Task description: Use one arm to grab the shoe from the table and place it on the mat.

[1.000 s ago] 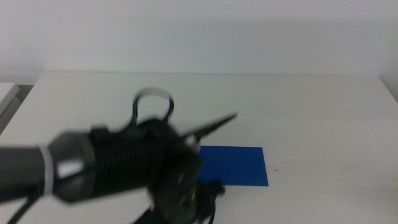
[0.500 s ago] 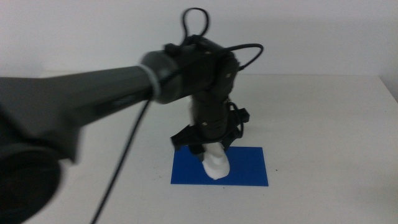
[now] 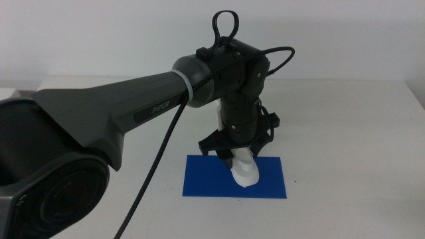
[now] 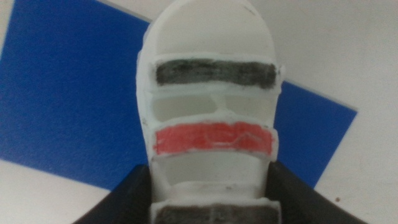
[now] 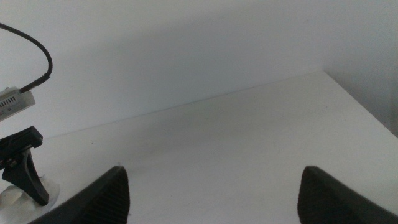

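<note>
The robot's left gripper should release the white shoe in the middle of the blue mat [image 3: 231, 174] [image 4: 153, 112], lying along the mat's long side.
My left arm reaches in from the left, and the left gripper [image 3: 236, 151] is shut on the white shoe [image 3: 244, 171]. The shoe is held level over the blue mat [image 3: 206, 182] on the white table [image 3: 345, 119]. I cannot tell if the toe touches the mat. In the left wrist view the shoe [image 4: 211, 93] fills the middle, with a dark strap, a red strap and a second dark strap. The left gripper's [image 4: 210, 193] dark jaws press both its sides, with the mat [image 4: 68, 93] beneath. My right gripper [image 5: 230, 199] is open and empty, waiting off to the side.
The right wrist view shows the table's far edge [image 5: 249, 90] against a plain wall, and the left gripper [image 5: 22, 165] with a bit of the shoe at one side. A black cable [image 3: 159, 159] hangs under the left arm.
The left arm has swung from close to the camera out over the mat with the shoe. In the last half second it shifted slightly right.
</note>
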`<state>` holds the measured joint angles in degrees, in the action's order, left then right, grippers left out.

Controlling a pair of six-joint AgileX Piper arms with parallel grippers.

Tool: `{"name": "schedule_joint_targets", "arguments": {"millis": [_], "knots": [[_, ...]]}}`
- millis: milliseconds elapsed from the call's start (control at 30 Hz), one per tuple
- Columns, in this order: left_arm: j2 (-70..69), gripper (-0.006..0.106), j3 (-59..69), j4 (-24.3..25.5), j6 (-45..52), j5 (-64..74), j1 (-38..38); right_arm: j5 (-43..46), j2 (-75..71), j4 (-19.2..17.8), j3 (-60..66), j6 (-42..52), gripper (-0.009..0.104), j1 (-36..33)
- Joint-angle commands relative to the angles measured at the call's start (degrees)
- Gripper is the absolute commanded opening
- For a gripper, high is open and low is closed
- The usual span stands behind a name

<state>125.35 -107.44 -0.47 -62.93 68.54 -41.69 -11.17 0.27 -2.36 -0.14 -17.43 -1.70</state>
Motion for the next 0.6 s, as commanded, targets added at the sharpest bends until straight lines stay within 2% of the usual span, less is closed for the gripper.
{"name": "schedule_joint_targets", "arguments": {"millis": [0,167,333,400,500,567], "knots": [[-0.23,0.005,-0.51,-0.26,0.15,-1.35,-0.06,0.49,-0.27,-0.42,0.14,0.2,0.079,-0.1],[-0.11,0.005,-0.51,2.15,0.15,-4.59,-0.06,0.49,-0.27,-0.42,0.14,0.2,0.079,-0.1],[-0.01,0.005,-0.51,1.93,0.15,-0.2,-0.06,0.49,-0.27,-0.42,0.14,0.2,0.079,-0.1],[0.11,0.005,-0.51,3.3,-0.1,-0.03,-0.06,0.49,-0.27,-0.42,0.14,0.2,0.079,-0.1],[0.42,0.005,-0.51,1.95,-5.49,-0.03,-0.06,0.49,-0.27,-0.42,0.14,0.2,0.079,-0.1],[0.57,0.005,-0.51,2.19,-14.61,0.15,-0.06,0.49,-0.27,-0.42,0.14,0.2,0.079,-0.1]]}}
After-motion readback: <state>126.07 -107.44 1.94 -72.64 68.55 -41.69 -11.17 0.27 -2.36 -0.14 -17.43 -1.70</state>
